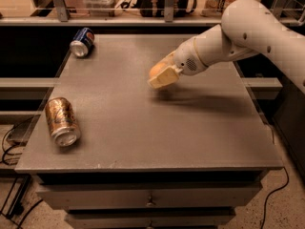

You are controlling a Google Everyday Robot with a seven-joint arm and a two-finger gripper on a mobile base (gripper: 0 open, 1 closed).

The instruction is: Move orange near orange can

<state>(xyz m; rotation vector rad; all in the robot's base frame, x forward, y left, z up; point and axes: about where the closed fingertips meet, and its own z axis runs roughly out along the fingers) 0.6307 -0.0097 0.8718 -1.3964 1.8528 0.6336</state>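
The orange, held just above the table's middle now, will go down from my gripper on the grey table (92,108) close beside the orange can, toward the middle of the table.
The orange (156,70) is a small round fruit held between the pale fingers of my gripper (162,75), which is shut on it just above the middle of the grey table (143,128). The fingers hide most of the fruit. The orange can (62,121), orange-brown and gold with a silver top, lies on its side near the table's front left, well to the left of and nearer than the gripper. My white arm reaches in from the upper right.
A blue can (82,42) lies on its side at the table's far left corner. A shelf with clutter runs behind the table. Drawers sit under the front edge. A cable lies on the floor at the right.
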